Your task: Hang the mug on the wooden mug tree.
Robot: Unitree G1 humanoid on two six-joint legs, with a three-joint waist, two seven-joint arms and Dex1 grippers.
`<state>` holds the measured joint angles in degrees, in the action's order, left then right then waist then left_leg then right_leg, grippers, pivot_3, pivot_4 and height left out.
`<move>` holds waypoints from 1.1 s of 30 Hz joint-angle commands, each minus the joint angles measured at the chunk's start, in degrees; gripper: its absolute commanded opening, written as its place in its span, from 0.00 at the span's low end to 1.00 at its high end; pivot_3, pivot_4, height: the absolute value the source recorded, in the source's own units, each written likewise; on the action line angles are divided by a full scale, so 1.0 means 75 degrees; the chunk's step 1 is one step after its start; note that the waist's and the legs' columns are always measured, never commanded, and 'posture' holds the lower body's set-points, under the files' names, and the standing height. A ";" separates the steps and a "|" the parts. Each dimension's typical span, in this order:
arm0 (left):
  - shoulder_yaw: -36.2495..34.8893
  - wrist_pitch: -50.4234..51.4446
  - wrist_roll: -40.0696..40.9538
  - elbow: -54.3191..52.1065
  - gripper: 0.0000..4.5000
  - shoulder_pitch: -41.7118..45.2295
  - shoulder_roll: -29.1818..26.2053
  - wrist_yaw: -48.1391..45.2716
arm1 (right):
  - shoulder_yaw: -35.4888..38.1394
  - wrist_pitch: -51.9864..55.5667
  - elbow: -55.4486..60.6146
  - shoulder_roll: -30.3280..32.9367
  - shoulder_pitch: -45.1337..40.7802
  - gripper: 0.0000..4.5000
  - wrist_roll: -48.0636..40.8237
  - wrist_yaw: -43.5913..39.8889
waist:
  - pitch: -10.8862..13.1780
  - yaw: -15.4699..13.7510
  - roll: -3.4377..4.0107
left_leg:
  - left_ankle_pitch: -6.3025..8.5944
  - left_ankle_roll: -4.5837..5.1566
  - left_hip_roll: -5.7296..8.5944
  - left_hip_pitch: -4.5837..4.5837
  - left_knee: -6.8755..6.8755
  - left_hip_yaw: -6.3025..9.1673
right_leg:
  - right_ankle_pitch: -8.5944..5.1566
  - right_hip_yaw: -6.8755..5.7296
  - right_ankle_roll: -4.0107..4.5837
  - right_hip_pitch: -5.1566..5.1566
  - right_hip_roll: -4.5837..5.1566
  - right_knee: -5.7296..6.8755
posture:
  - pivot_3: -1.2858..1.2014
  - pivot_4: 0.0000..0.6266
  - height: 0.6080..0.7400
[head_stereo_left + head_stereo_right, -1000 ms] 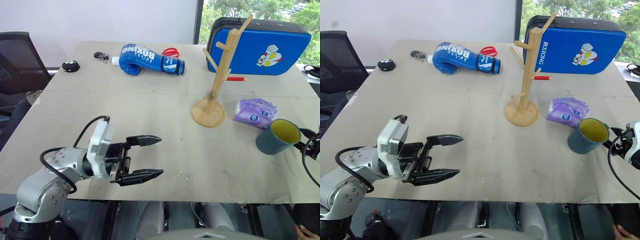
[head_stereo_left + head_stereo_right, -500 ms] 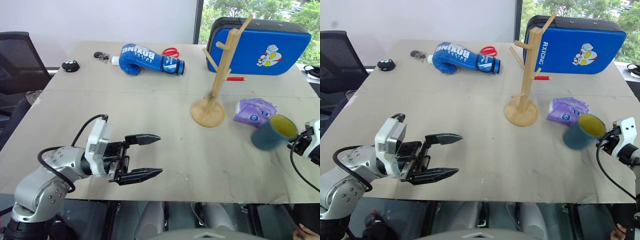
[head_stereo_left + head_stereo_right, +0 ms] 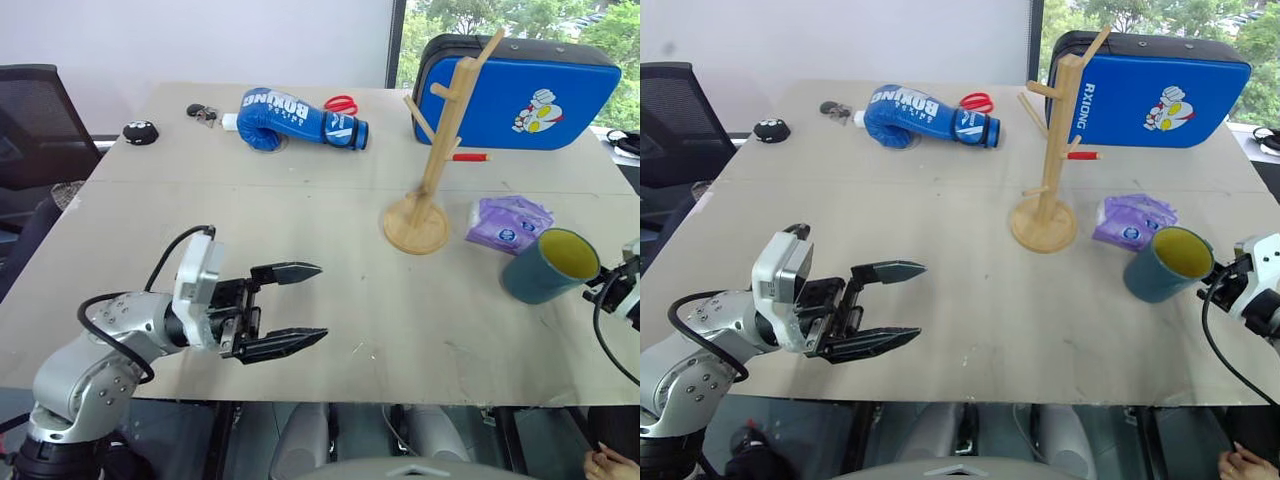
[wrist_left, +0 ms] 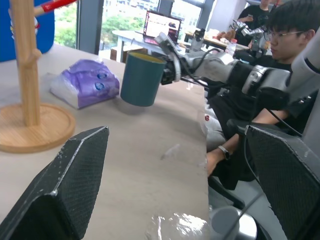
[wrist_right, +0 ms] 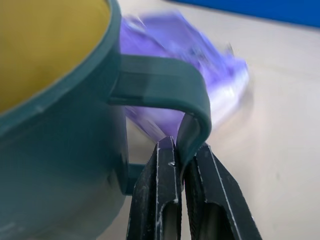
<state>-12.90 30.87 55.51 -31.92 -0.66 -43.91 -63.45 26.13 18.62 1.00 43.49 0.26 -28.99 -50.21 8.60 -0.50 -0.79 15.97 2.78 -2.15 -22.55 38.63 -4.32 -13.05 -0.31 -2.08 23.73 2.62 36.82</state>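
Next, my right gripper releases the teal-blue mug hanging under the mug tree's red-tipped peg (image 3: 460, 196), near the purple tissue pack.
The teal-blue mug (image 3: 548, 268) with its yellow inside hangs tilted just above the table at the far right. My right gripper (image 5: 181, 152) is shut on the thin loop of its handle (image 5: 165, 85), coming in from the table's right edge. The wooden mug tree (image 3: 432, 165) stands upright on its round base (image 3: 417, 230), behind and to the left of the mug, with bare pegs. My left gripper (image 3: 320, 302) hovers open and level over the near left of the table, pointing right, with nothing between its fingers.
A purple tissue pack (image 3: 508, 222) lies between the mug and the tree's base. A blue boxing glove (image 3: 300, 118), red scissors (image 3: 342, 103) and a blue pad (image 3: 520, 92) sit at the back, and one peg of the mug tree is red near its tip. A person (image 4: 280, 35) sits beyond the table's right edge.
My right gripper shut on the mug's handle, then lifted the mug off the table and carried it slightly left, tilting it. The left arm stayed put.
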 commanded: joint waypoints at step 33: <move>-0.1855 -0.0380 0.0499 -0.1500 1.00 -0.2118 0.0610 0.1916 | -0.4832 0.0679 -0.3269 -0.0042 -0.7611 0.30 0.2218 -0.2171 | 0.0024 0.0096 -0.0014 | 0.0000 -0.0003 0.0003 -0.0027 0.0000 0.0005 | 0.0001 -0.0016 0.0008 0.0014 0.0015 -0.0010 | 0.52 0.24 1.00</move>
<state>-25.51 29.33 58.29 -41.00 -16.61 -39.37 -49.53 -11.19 26.01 -23.47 42.48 -55.15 -13.14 -65.75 8.78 0.22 -0.90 15.92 2.68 -2.11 -22.77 38.63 -4.29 -13.04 -0.42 -2.02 23.83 2.76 36.73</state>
